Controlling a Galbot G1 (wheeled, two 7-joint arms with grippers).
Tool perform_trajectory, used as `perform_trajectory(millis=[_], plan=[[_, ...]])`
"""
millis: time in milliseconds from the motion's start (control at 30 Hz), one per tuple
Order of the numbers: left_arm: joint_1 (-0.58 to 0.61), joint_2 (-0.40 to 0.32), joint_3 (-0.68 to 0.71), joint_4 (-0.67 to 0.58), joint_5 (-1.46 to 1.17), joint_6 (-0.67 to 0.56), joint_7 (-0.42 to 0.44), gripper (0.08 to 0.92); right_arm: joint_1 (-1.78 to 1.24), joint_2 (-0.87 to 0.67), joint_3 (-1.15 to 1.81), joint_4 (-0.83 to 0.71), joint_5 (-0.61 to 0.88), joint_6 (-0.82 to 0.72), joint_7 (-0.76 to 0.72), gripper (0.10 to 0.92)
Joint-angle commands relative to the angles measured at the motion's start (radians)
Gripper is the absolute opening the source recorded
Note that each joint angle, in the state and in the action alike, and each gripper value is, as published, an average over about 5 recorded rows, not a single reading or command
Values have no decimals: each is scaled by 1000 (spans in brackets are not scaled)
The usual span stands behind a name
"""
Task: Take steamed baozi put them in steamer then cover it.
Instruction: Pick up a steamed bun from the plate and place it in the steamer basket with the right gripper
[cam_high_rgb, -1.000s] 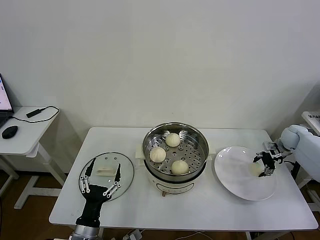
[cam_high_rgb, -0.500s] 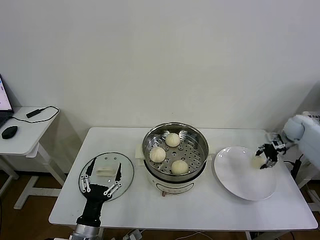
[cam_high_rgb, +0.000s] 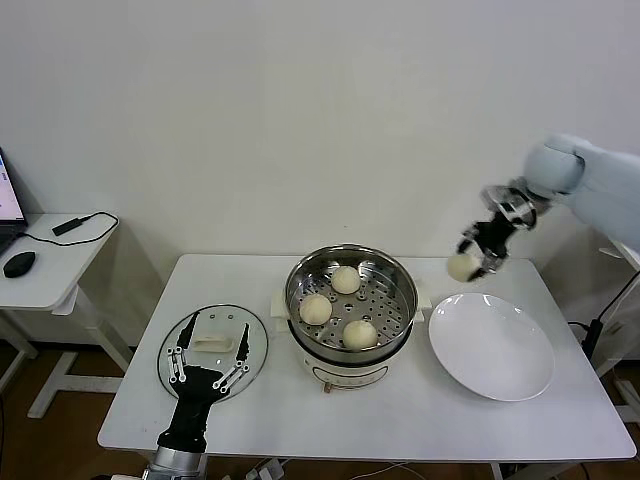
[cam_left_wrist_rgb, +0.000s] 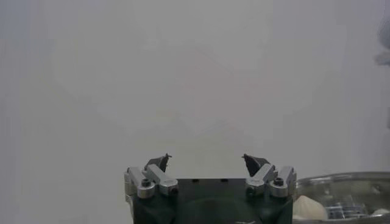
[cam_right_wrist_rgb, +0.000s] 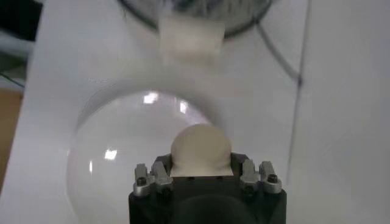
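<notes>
Next, my right gripper lets go of the baozi on the steamer's bare bottom (cam_high_rgb: 381, 301), on the steamer's side toward the white plate.
The steamer (cam_high_rgb: 351, 262) stands mid-table with three baozi on its perforated floor (cam_high_rgb: 346, 279) (cam_high_rgb: 315, 308) (cam_high_rgb: 360, 333). A fourth baozi (cam_high_rgb: 462, 266) hangs in the air, with my right gripper (cam_high_rgb: 474, 254) shut on it, above the table between the steamer and the far edge of the white plate (cam_high_rgb: 491, 350). In the right wrist view this baozi (cam_right_wrist_rgb: 200, 148) sits between the jaws, over the plate (cam_right_wrist_rgb: 116, 164). The glass cover (cam_high_rgb: 255, 330) lies flat left of the steamer. My left gripper (cam_high_rgb: 207, 362) hovers open over it. Its fingertips (cam_left_wrist_rgb: 163, 162) hold nothing.
The plate is bare. A side desk (cam_high_rgb: 50, 270) with a mouse and cables stands at the far left. The steamer's white side handle (cam_right_wrist_rgb: 190, 36) and rim (cam_left_wrist_rgb: 341, 179) show in the wrist views. The wall is close behind the table.
My right gripper has closed on the last baozi and lifted it off the plate, up and toward the steamer. The left gripper has stayed over the cover.
</notes>
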Motion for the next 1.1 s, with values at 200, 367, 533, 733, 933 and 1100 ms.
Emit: perform_trajectory(millis=[200,367,533,733,933,1100], plan=[[-1,0,-3,-4,-4,0,-3,823,87,223,-170,189,204,-163,148,656],[-1,1,-8,-6,-7,-1,-5,823,12,271,-175,122,172,-170,185,661],[-2,2,-9,-10,-10,0,-7,823,-25,307,-186,40,159,-170,194,662],[-5,2,-9,-6,-11,1,-9,823,-60,325,-180,-5,152,-168,205,662],[-4,2,-12,-5,-12,0,-10,823,-85,335,-173,-23,149,-169,206,662],[-4,0,-13,-4,-12,0,-11,823,-91,343,-172,-27,135,-173,190,662]])
